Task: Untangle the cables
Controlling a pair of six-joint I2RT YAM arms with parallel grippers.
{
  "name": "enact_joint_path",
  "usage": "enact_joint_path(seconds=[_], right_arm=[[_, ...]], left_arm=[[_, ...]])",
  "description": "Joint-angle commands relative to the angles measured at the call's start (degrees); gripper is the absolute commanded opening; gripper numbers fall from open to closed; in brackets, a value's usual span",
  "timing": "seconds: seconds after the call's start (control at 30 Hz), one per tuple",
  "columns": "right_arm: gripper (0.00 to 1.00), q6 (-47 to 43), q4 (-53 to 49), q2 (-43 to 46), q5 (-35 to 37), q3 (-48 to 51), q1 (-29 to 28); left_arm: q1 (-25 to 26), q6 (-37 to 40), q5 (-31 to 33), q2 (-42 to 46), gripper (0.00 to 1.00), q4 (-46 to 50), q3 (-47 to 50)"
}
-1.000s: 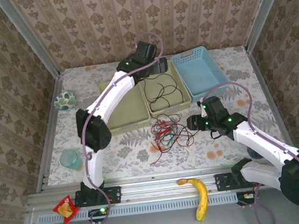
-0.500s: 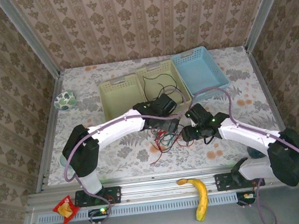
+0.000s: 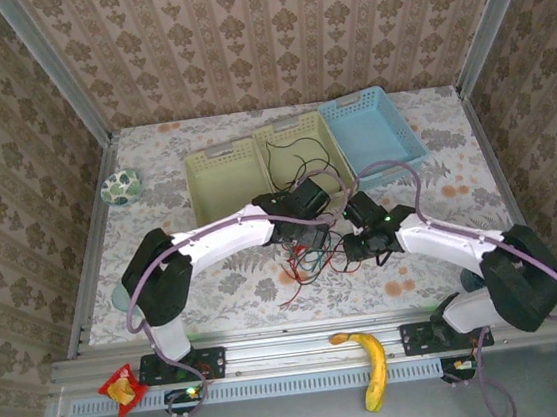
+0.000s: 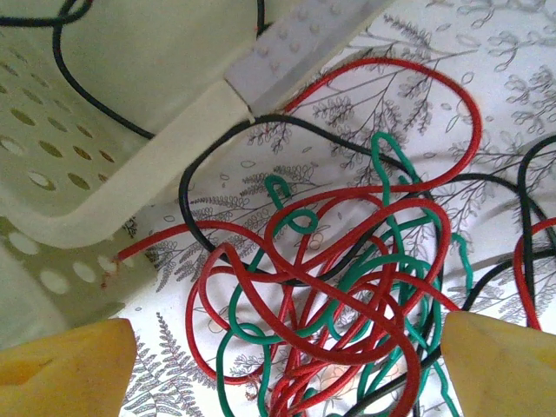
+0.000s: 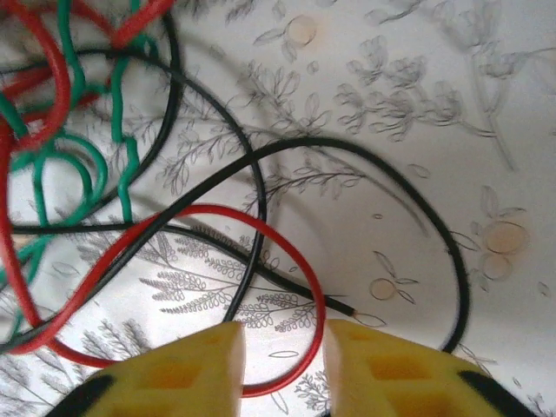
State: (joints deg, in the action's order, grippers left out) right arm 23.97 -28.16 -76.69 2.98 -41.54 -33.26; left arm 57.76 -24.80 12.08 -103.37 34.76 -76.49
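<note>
My right gripper is already open over the cables, so it should next close on the black cable (image 5: 461,291) and pull while my left gripper holds the tangle.
The cables lie in a tangle (image 3: 306,258) on the floral tabletop in front of the middle tray. In the left wrist view, red (image 4: 347,287), green (image 4: 382,261) and black (image 4: 208,165) strands loop over each other. My left gripper (image 4: 282,373) hangs just above this knot, its yellow fingertips (image 4: 65,365) wide apart and holding nothing. My right gripper (image 5: 282,365) is low at the tangle's right edge (image 3: 352,248). Its jaws are narrowed but open, and a red loop (image 5: 308,282) runs through the gap. A black strand (image 5: 382,161) curves beyond it.
Two pale green trays (image 3: 217,180) and a blue basket (image 3: 371,133) stand behind the tangle. A further black wire (image 3: 298,161) lies in the middle tray, whose corner (image 4: 130,200) is close to my left fingers. A banana (image 3: 374,364) and a snack packet (image 3: 123,387) lie on the front rail.
My left arm swung from over the middle tray down onto the tangle. My right gripper moved left to the tangle's edge and its jaws narrowed around the red loop.
</note>
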Motion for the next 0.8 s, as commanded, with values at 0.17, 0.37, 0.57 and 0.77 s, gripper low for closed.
enact_joint_path(seconds=[0.17, 0.37, 0.57, 0.77], right_arm=[[0.57, 4.0, -2.3, 8.2, 7.6, 2.3, 3.9], [0.57, 4.8, -2.3, 1.3, 5.4, 1.7, 5.6], [0.27, 4.0, -4.8, -7.5, 1.3, -2.1, 5.7], [0.0, 5.2, -4.2, -1.7, 4.9, -2.4, 5.8]], left_arm=[[1.6, 1.3, 1.5, -2.1, 0.9, 3.0, -2.5], [2.4, 2.0, 2.2, -2.8, 0.89, 3.7, -3.0], [2.7, 2.7, 0.8, -3.5, 0.89, 4.5, -2.6], [2.7, 3.0, -1.2, -3.6, 0.85, 4.3, -1.7]])
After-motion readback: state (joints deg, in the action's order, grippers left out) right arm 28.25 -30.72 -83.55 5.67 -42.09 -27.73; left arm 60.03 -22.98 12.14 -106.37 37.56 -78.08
